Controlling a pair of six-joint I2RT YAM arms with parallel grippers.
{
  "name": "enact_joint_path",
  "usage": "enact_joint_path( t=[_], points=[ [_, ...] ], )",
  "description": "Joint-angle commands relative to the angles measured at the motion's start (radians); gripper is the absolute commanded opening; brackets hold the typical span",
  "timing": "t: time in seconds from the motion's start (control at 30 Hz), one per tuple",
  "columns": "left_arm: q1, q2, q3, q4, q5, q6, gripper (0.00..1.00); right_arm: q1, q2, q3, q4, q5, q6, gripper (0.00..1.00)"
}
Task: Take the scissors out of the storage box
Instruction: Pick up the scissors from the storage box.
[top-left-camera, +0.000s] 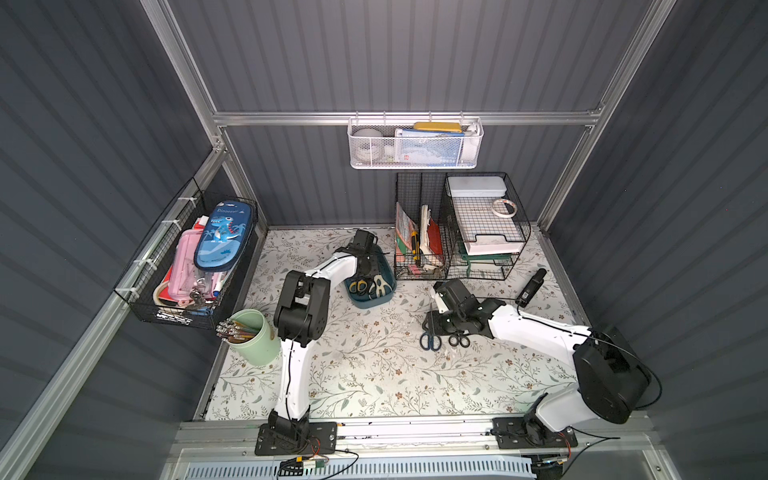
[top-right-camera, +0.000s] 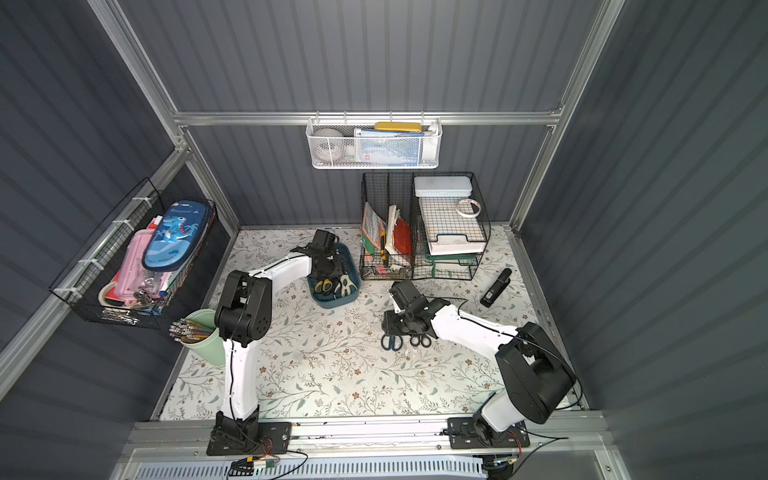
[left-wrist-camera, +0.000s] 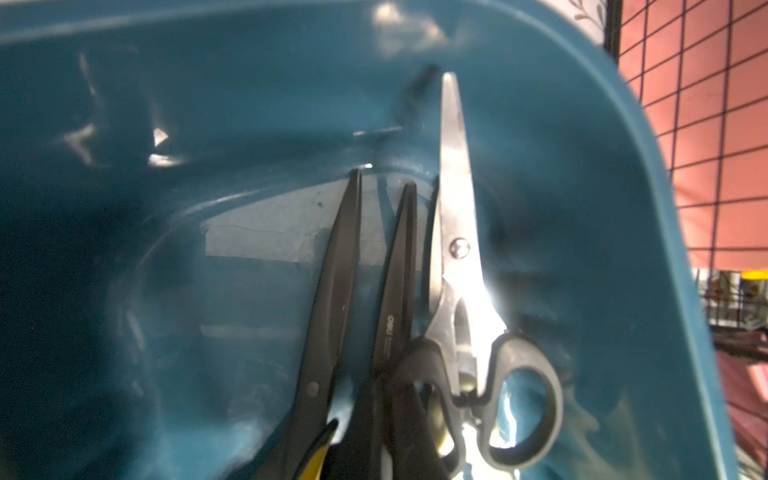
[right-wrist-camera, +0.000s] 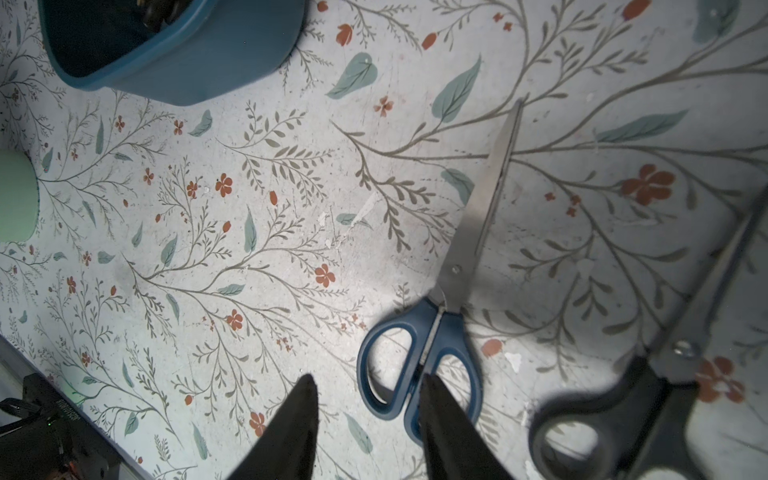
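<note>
My left gripper holds the black handles of the scissors (top-left-camera: 363, 290) in the teal storage box. My right gripper needs to take hold of them next.
The teal storage box (top-left-camera: 370, 305) (top-right-camera: 332, 305) sits mid-table, and my left gripper (top-left-camera: 368, 270) reaches down into it. In the left wrist view the box wall (left-wrist-camera: 561, 166) surrounds three pairs of scissors: a yellow-handled black-bladed pair (left-wrist-camera: 332, 291), a second black-bladed pair (left-wrist-camera: 395, 291) and a steel-bladed pair (left-wrist-camera: 457, 249). My left gripper (left-wrist-camera: 374, 436) is shut on the steel-bladed pair, its fingers merging with the dark handle. Blue-handled scissors (top-left-camera: 430, 340) (right-wrist-camera: 424, 353) and a small black-handled pair (top-left-camera: 459, 340) (right-wrist-camera: 665, 374) lie on the table. My right gripper (right-wrist-camera: 368, 378) hovers open beside the blue handles, holding nothing.
A green cup of pencils (top-left-camera: 253, 340) stands at the left. A black wire organizer (top-left-camera: 457, 232) stands to the right of the box, and a black stapler (top-left-camera: 530, 286) lies at the right. A black wire basket (top-left-camera: 191, 266) and a white mesh basket (top-left-camera: 415, 143) hang on the walls.
</note>
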Motion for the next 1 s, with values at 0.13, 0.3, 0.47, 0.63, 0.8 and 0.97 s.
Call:
enact_joint_path(
  t=[0.13, 0.3, 0.47, 0.63, 0.8, 0.97],
  points=[
    [0.009, -0.093, -0.003, -0.063, -0.026, 0.039, 0.0, 0.006, 0.012, 0.064, -0.017, -0.007, -0.015, 0.43],
    [0.009, -0.154, -0.027, -0.058, -0.029, 0.074, 0.0, 0.006, 0.009, 0.092, -0.013, -0.005, -0.023, 0.44],
    [0.0, -0.253, -0.09, -0.077, 0.038, 0.125, 0.0, 0.006, 0.033, 0.186, -0.004, 0.004, -0.069, 0.47],
    [-0.02, -0.393, -0.197, -0.096, 0.088, 0.147, 0.0, 0.007, 0.092, 0.314, 0.018, -0.001, -0.109, 0.49],
    [-0.046, -0.509, -0.293, -0.11, 0.124, 0.16, 0.0, 0.004, 0.187, 0.448, 0.042, -0.032, -0.114, 0.49],
    [-0.071, -0.571, -0.327, -0.122, 0.139, 0.16, 0.0, 0.006, 0.268, 0.54, 0.057, -0.085, -0.094, 0.48]
  ],
)
